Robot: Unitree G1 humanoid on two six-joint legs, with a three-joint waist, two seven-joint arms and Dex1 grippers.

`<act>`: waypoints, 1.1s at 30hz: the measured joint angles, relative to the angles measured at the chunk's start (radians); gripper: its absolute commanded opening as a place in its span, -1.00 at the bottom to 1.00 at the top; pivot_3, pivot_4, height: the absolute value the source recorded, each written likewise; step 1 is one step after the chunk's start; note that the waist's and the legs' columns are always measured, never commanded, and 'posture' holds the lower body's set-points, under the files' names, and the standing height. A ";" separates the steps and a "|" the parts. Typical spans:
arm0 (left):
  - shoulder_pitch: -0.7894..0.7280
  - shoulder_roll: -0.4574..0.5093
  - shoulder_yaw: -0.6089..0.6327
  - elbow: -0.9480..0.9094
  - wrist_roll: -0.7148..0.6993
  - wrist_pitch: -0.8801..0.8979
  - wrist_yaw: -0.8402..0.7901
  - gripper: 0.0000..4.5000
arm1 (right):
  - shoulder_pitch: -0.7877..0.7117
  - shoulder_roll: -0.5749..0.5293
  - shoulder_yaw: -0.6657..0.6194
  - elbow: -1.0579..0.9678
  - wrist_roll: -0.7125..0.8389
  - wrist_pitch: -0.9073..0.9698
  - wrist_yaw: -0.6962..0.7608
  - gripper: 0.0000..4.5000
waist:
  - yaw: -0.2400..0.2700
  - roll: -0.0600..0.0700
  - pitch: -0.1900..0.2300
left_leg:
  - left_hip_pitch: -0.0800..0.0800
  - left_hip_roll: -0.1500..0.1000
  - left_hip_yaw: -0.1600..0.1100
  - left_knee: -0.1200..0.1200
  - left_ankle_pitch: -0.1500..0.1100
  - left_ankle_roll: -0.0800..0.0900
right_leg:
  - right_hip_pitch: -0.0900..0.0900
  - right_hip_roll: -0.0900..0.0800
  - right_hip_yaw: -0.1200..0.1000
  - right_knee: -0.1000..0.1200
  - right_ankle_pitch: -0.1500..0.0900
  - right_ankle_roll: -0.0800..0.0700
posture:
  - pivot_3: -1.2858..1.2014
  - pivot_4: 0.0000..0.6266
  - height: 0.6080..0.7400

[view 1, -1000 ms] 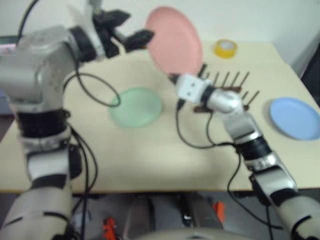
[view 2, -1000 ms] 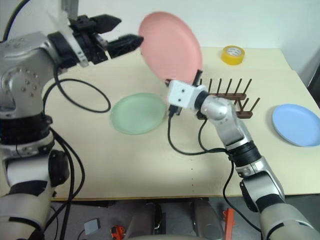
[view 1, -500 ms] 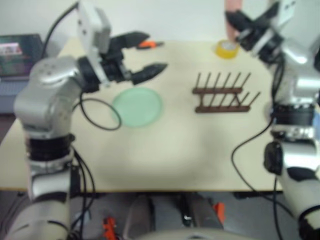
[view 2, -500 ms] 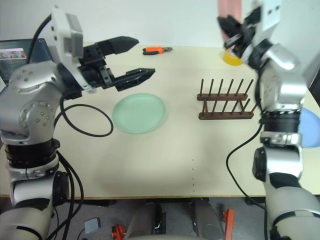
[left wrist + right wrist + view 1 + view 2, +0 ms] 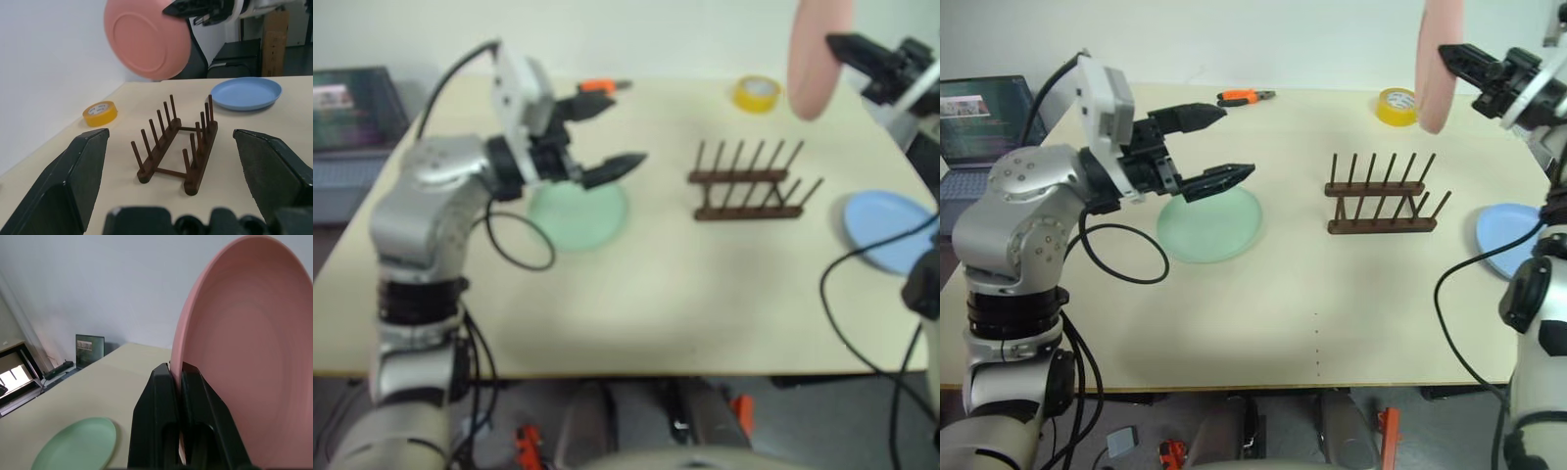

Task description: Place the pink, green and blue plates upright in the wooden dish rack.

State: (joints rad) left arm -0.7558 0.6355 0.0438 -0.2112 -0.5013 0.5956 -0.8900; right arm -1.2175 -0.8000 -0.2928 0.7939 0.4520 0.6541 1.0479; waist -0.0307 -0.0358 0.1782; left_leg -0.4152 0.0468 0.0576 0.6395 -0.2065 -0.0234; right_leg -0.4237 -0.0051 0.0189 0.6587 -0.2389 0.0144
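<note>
I should release the pink plate with my right gripper upright in the rack's end slot (image 5: 799,199) nearest the blue plate.
My right gripper (image 5: 1447,55) is shut on the rim of the pink plate (image 5: 1435,64), holding it upright and edge-on high above the table's far right, beyond the wooden dish rack (image 5: 1381,196). The rack stands empty at the table's middle right. Flat on the table at left centre lies the green plate (image 5: 1209,225). My left gripper (image 5: 1236,140) hovers open high above the table and points toward the rack. The blue plate (image 5: 1508,240) lies flat at the right edge. In the left wrist view the rack (image 5: 176,142) sits between my spread fingers (image 5: 73,181).
A yellow tape roll (image 5: 1398,106) sits behind the rack. Orange pliers (image 5: 1246,96) lie at the far edge and a laptop (image 5: 979,103) stands at far left. A black cable loop (image 5: 1121,259) hangs from my left arm over the table.
My right arm swung up and to the right with the pink plate, from the table's middle to the far right, rolling it edge-on. The open left gripper sank a little toward the green plate.
</note>
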 measured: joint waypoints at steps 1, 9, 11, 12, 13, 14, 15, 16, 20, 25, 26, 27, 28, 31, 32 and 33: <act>0.001 0.000 -0.001 0.000 0.002 0.000 -0.002 0.99 | 0.002 -0.006 0.000 0.004 0.000 0.001 0.001 -1.00 | -0.001 0.000 0.000 | 0.000 0.000 0.000 0.000 0.000 0.000 | 0.000 0.000 0.000 0.000 0.000 0.000 | 0.03 -0.52 1.00; 0.000 -0.001 -0.018 0.007 0.014 -0.015 -0.016 0.99 | 0.043 -0.023 -0.005 0.035 0.017 0.080 0.039 -1.00 | -0.002 0.001 0.000 | 0.000 0.000 0.000 0.000 0.000 0.000 | 0.000 0.001 0.000 0.001 0.000 0.000 | 0.03 -0.52 1.00; 0.000 -0.001 -0.019 0.010 0.016 -0.015 -0.016 0.99 | 0.058 -0.023 -0.010 0.027 0.035 0.099 0.043 -1.00 | -0.001 0.001 0.000 | 0.000 0.000 0.000 0.000 0.000 0.000 | 0.000 0.001 0.000 0.000 0.000 0.000 | 0.03 -0.52 1.00; 0.000 0.000 -0.019 0.010 0.017 -0.015 -0.017 0.99 | 0.064 -0.022 -0.011 0.024 0.036 0.101 0.040 -1.00 | -0.001 0.001 0.000 | 0.000 0.000 0.000 0.000 0.000 0.000 | 0.000 0.001 0.000 0.000 0.000 0.000 | 0.03 -0.52 1.00; 0.000 0.000 -0.019 0.010 0.017 -0.015 -0.018 0.99 | 0.069 -0.022 -0.011 0.024 0.037 0.101 0.037 -1.00 | -0.001 0.001 0.000 | 0.000 0.000 0.000 0.000 0.000 0.000 | 0.000 0.001 0.000 0.000 0.000 0.000 | 0.03 -0.52 1.00; 0.000 0.000 -0.019 0.010 0.017 -0.015 -0.018 0.99 | 0.072 -0.022 -0.012 0.024 0.038 0.100 0.034 -1.00 | -0.001 0.001 0.000 | 0.000 0.000 0.000 0.000 0.000 0.000 | 0.000 0.000 0.000 0.000 0.000 0.000 | 0.03 -0.52 1.00; 0.000 0.000 -0.019 0.010 0.017 -0.015 -0.018 0.99 | 0.076 -0.022 -0.012 0.023 0.038 0.100 0.032 -1.00 | -0.001 0.001 0.000 | 0.000 0.000 0.000 0.000 0.000 0.000 | 0.000 0.000 0.000 0.000 0.000 0.000 | 0.03 -0.52 1.00; 0.000 0.000 -0.019 0.010 0.017 -0.015 -0.019 0.99 | 0.082 -0.022 -0.012 0.021 0.038 0.099 0.030 -1.00 | -0.001 0.001 0.000 | 0.000 0.000 0.000 0.000 0.000 0.000 | 0.000 0.001 0.000 0.000 0.000 0.000 | 0.03 -0.52 1.00; 0.000 0.000 -0.019 0.010 0.019 -0.015 -0.021 0.99 | 0.101 -0.022 -0.035 0.019 0.042 0.099 0.014 -1.00 | -0.001 0.001 0.000 | 0.000 0.000 0.000 0.000 0.000 0.000 | 0.000 0.001 0.000 0.000 0.000 0.000 | 0.03 -0.52 1.00; 0.001 0.002 -0.020 0.010 0.021 -0.015 -0.023 0.99 | 0.115 -0.022 -0.041 0.016 0.043 0.099 0.015 -1.00 | -0.001 0.001 0.000 | 0.000 0.000 0.000 0.000 0.000 0.000 | 0.000 0.001 0.000 0.000 0.000 0.000 | 0.03 -0.52 1.00; 0.000 0.003 -0.021 0.010 0.021 -0.015 -0.024 0.99 | 0.120 -0.022 -0.042 0.016 0.043 0.098 0.015 -1.00 | -0.001 0.001 0.000 | 0.000 0.000 0.000 0.000 0.000 0.000 | 0.000 0.001 0.000 0.000 0.000 0.000 | 0.03 -0.52 1.00; 0.001 0.004 -0.021 0.010 0.021 -0.015 -0.025 0.99 | 0.125 -0.022 -0.043 0.016 0.043 0.098 0.015 -1.00 | -0.001 0.001 0.000 | 0.000 0.000 0.000 0.000 0.000 0.000 | 0.000 0.001 0.000 0.000 0.000 0.000 | 0.03 -0.52 1.00; 0.000 0.005 -0.023 0.010 0.021 -0.015 -0.025 0.99 | 0.129 -0.022 -0.043 0.016 0.043 0.098 0.015 -1.00 | -0.001 0.001 0.000 | 0.000 0.000 0.000 0.000 0.000 0.000 | 0.000 0.001 0.000 0.000 0.000 0.000 | 0.03 -0.52 1.00; 0.000 0.005 -0.035 0.010 0.021 -0.014 -0.027 0.99 | 0.137 -0.022 -0.049 0.013 0.045 0.099 0.015 -1.00 | -0.001 0.001 0.000 | 0.000 0.000 0.000 0.000 0.000 0.000 | 0.000 0.001 0.000 0.000 0.000 0.000 | 0.03 -0.52 1.00; 0.000 0.005 -0.040 0.010 0.021 -0.014 -0.029 0.99 | 0.142 -0.022 -0.051 0.009 0.050 0.103 0.016 -1.00 | -0.001 0.001 0.000 | 0.000 0.000 0.000 0.000 0.000 0.000 | 0.000 0.001 0.000 0.000 0.000 0.000 | 0.03 -0.52 1.00; 0.000 0.005 -0.040 0.010 0.021 -0.013 -0.030 0.99 | 0.149 -0.022 -0.055 0.002 0.055 0.108 0.017 -1.00 | -0.001 0.001 0.000 | 0.000 0.000 0.000 0.000 0.000 0.000 | 0.000 0.001 0.000 0.000 0.000 0.000 | 0.03 -0.52 1.00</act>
State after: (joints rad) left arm -0.7554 0.6408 0.0038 -0.2012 -0.4803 0.5821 -0.9200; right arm -1.0683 -0.8223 -0.3474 0.7961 0.5074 0.7619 1.0645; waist -0.0314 -0.0351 0.1787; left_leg -0.4151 0.0469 0.0574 0.6397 -0.2065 -0.0234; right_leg -0.4237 -0.0044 0.0187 0.6589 -0.2389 0.0147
